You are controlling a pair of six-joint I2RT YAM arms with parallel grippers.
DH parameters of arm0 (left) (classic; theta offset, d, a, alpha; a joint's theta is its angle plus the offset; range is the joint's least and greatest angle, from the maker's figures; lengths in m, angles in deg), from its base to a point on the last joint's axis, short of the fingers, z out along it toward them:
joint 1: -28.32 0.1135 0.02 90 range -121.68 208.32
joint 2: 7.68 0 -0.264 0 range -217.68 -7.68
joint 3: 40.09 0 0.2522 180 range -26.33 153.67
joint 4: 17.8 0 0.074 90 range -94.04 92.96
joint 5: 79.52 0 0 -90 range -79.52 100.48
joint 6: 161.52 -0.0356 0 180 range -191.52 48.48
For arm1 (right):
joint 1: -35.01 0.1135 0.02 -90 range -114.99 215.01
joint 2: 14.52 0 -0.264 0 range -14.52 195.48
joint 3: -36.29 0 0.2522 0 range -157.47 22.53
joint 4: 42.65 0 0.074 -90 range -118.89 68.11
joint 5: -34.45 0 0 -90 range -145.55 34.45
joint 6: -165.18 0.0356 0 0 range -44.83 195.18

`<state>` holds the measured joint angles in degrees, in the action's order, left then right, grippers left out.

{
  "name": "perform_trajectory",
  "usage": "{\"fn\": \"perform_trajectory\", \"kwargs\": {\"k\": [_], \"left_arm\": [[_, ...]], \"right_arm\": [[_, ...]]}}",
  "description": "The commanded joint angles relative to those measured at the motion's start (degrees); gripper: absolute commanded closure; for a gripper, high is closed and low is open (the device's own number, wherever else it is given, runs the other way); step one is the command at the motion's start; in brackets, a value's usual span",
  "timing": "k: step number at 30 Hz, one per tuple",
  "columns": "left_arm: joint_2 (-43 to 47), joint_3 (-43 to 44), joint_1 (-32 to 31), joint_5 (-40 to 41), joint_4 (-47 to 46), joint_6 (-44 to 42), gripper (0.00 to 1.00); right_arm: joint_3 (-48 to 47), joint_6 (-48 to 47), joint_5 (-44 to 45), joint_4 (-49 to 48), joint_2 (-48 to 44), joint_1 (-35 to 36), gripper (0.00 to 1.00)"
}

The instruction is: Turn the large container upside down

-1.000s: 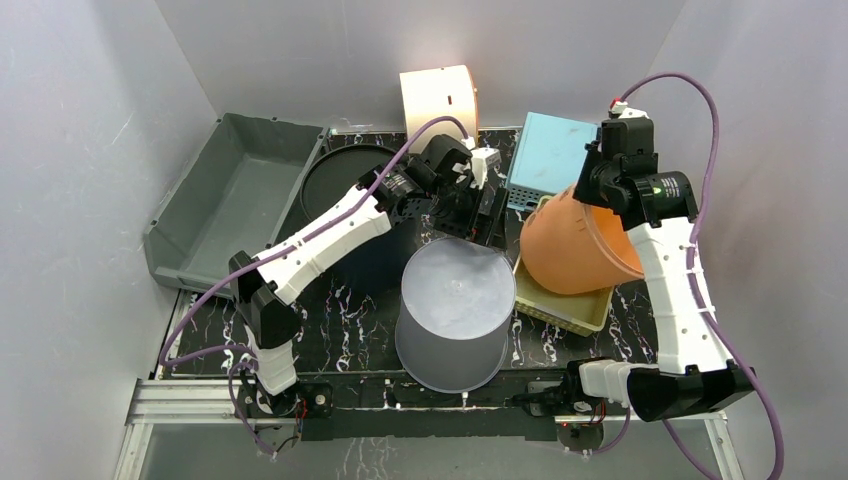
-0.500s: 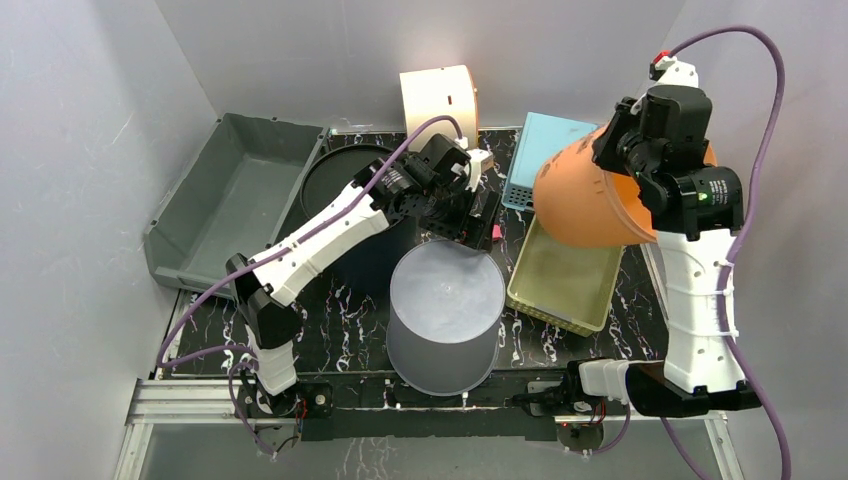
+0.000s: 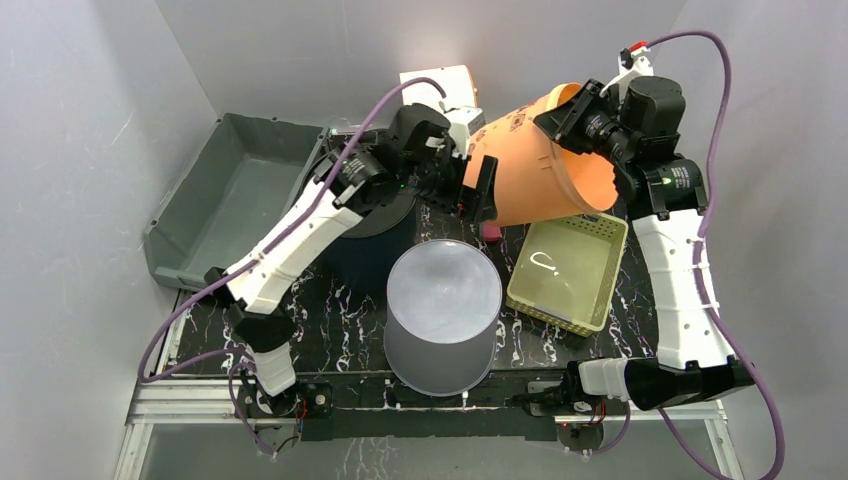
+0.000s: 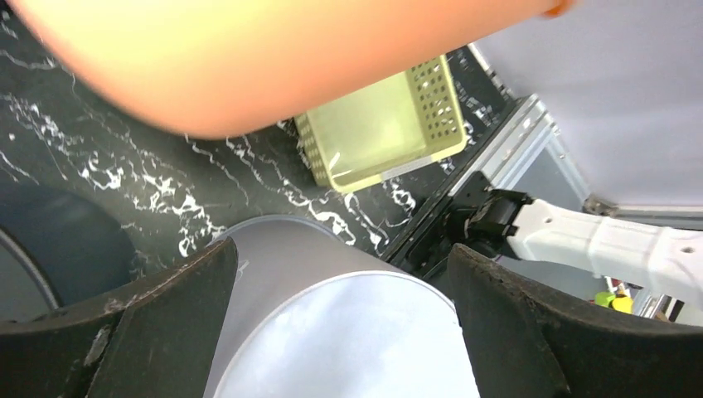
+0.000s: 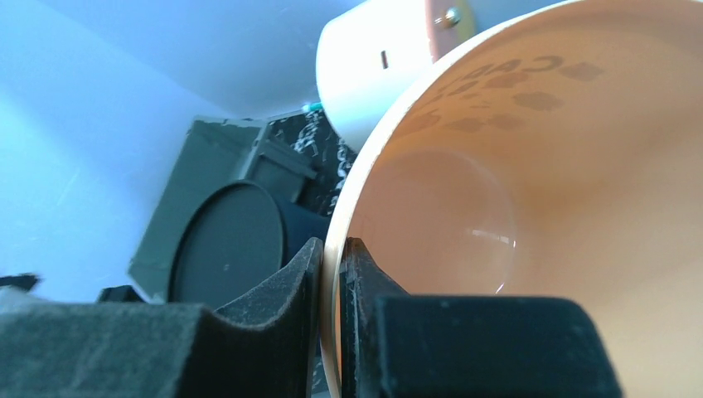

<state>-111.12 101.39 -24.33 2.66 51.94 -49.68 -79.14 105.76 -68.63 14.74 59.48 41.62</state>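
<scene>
Next, my right gripper releases the orange bucket on the table [image 3: 453, 223] between the dark round pot and the yellow basket.
The large container, an orange bucket [image 3: 530, 165], hangs tilted on its side above the back of the table, its mouth facing right. My right gripper [image 3: 572, 108] is shut on its rim; in the right wrist view the thin rim sits pinched between the pads [image 5: 332, 257] and the orange inside [image 5: 539, 207] fills the right half of the frame. My left gripper [image 3: 480, 195] stands open close to the bucket's base, at its left. In the left wrist view the wide-apart fingers [image 4: 344, 282] frame a grey tub [image 4: 332, 332] below, with the orange wall [image 4: 249, 58] across the top.
A grey tub [image 3: 443, 300] stands bottom-up at the table's near middle. A yellow basket [image 3: 570, 270] lies right of it. A dark round pot [image 3: 345, 175] and a grey bin [image 3: 230, 200] sit back left, a white cylinder [image 3: 440, 85] at the back.
My right arm has lifted the orange bucket out of the yellow basket, carried it left and tipped it sideways. My left arm has risen from the grey tub toward the bucket's base.
</scene>
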Motion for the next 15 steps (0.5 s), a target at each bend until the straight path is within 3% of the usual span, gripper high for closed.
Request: {"fn": "perform_trajectory", "kwargs": {"k": [1, 7, 10, 15], "left_arm": [[5.5, 2.3, 0.0, 0.8, -2.7, 0.1, 0.02], [10.2, -1.9, 2.4, 3.3, -6.2, 3.8, 0.02], [12.3, -5.2, 6.2, 0.8, -8.8, 7.0, 0.02], [14.1, -9.8, 10.7, -3.9, -11.1, 8.8, 0.02]], "right_arm": [[4.4, 6.9, -5.1, -16.6, -3.1, -0.2, 1.0], [11.4, 9.7, -4.1, -20.1, -8.4, -0.3, 1.0], [15.7, 13.9, -5.3, -22.8, -10.5, -1.1, 1.0], [25.8, 27.0, -13.5, -36.4, -13.2, -6.1, 1.0]]}}
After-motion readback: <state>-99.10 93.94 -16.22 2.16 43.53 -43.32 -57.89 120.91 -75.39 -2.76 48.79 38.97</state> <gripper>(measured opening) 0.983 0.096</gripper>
